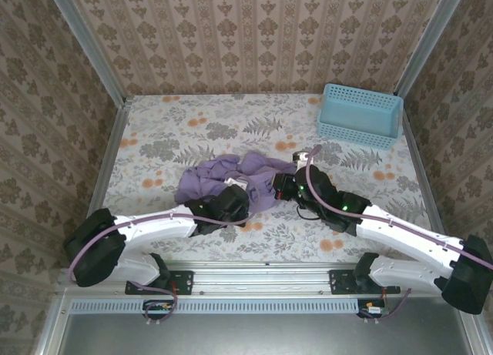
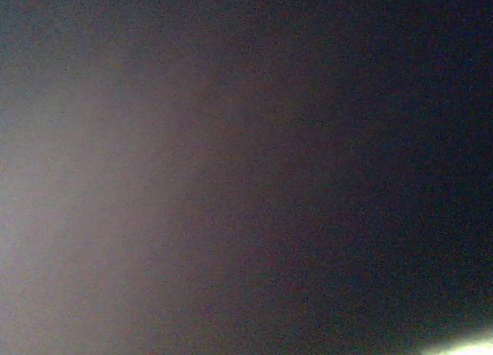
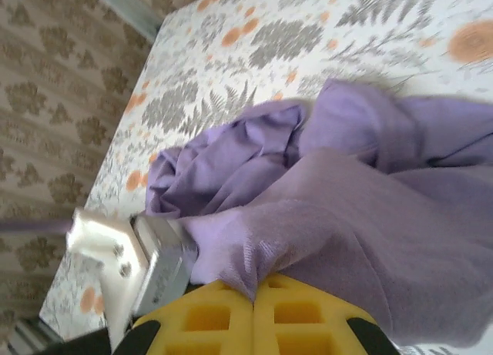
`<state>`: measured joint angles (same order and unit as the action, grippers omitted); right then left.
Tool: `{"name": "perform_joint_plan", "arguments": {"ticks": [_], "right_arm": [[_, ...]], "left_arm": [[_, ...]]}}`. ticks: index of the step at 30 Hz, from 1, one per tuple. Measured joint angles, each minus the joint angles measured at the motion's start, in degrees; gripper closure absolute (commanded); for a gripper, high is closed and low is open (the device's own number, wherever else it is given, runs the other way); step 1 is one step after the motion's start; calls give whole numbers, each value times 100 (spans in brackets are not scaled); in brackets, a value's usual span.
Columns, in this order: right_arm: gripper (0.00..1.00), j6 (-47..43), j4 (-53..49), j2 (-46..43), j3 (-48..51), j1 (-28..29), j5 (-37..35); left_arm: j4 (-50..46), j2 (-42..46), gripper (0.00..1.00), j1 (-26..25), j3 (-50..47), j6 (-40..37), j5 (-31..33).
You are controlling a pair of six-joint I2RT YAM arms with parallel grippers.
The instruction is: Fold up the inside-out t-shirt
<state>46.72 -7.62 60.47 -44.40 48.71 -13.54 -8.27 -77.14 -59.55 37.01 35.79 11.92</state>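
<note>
The raised cloth of the t-shirt covers the left gripper's wrist, so that gripper should open, back out and pinch the t-shirt's near edge (image 1: 260,209) while the right gripper holds its fold.
The inside-out t-shirt (image 1: 231,174) lies crumpled in a lavender heap in the middle of the table. My right gripper (image 3: 254,295) is shut on a fold of the shirt (image 3: 331,209), the cloth pinched between its yellow fingers (image 3: 208,320). In the top view the right gripper (image 1: 283,187) sits at the heap's right edge. My left gripper (image 1: 233,201) is pressed into the heap's near edge, with its fingertips hidden by the wrist and cloth. The left wrist view is dark, blurred and faintly purple, so its fingers are hidden there.
A blue basket (image 1: 360,115) stands at the back right on the floral tablecloth (image 1: 154,132). Patterned walls close in the table on three sides. The left arm's white and silver wrist (image 3: 146,259) sits close beside my right fingers.
</note>
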Motion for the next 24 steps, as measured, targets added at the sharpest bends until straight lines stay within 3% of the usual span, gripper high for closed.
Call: {"name": "perform_joint_plan", "arguments": {"ticks": [5, 10, 15, 24], "right_arm": [[100, 111, -361, 17, -72, -7, -20], [100, 195, -192, 92, 157, -7, 52], [100, 280, 195, 269, 428, 96, 164], [100, 275, 966, 339, 671, 420, 197]], "left_arm": [[-181, -264, 94, 39, -74, 0, 107], [-55, 125, 73, -87, -111, -24, 7], [822, 903, 52, -382, -321, 66, -343], [1670, 564, 45, -350, -435, 267, -533]]}}
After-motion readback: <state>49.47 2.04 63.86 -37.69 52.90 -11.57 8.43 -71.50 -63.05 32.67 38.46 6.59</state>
